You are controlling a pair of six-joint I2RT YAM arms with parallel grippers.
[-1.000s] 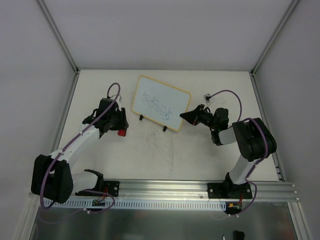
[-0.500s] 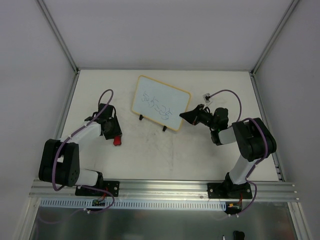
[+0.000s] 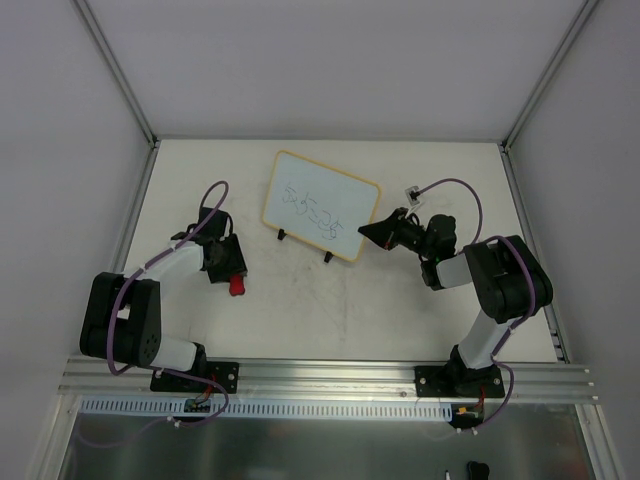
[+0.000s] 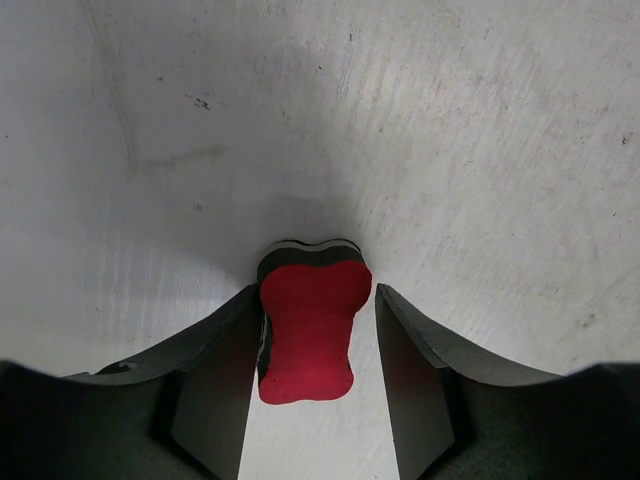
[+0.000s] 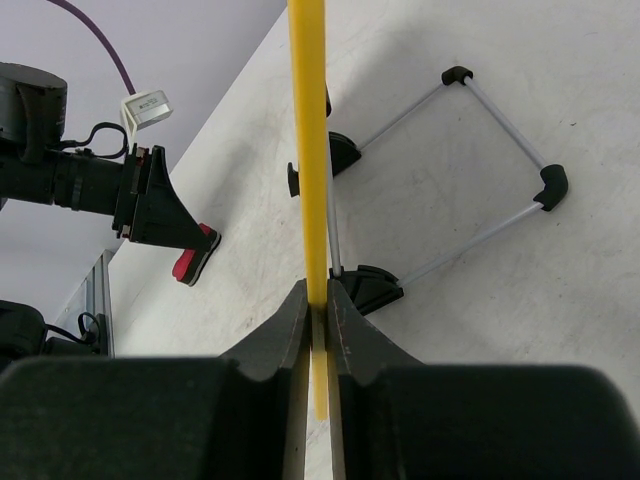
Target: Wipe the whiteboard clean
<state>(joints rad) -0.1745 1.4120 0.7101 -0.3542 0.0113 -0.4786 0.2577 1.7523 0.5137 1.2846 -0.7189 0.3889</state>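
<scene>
The eraser sits slanted and off-center between my left gripper's fingers, so next I open them, line up squarely and close on the eraser's narrow middle (image 4: 310, 332).
The whiteboard (image 3: 320, 205) stands tilted on two black feet at the table's middle back, with blue scribbles on its face. My right gripper (image 3: 368, 233) is shut on its right edge. In the right wrist view the yellow frame (image 5: 312, 150) runs edge-on between the closed fingers of the right gripper (image 5: 318, 296). The red-black eraser (image 3: 237, 286) lies on the table left of the board. My left gripper (image 3: 229, 270) is low over it. In the left wrist view the eraser (image 4: 310, 330) sits between the open fingers of the left gripper (image 4: 320, 295), with a gap on the right side.
The board's wire stand (image 5: 500, 150) and black feet (image 5: 370, 286) rest on the table behind it. Grey walls close the table at left, back and right. The aluminium rail (image 3: 330, 378) with both arm bases runs along the near edge.
The left arm has folded back, and its gripper and the eraser have shifted a little toward the near edge. The right arm and the whiteboard have not moved.
</scene>
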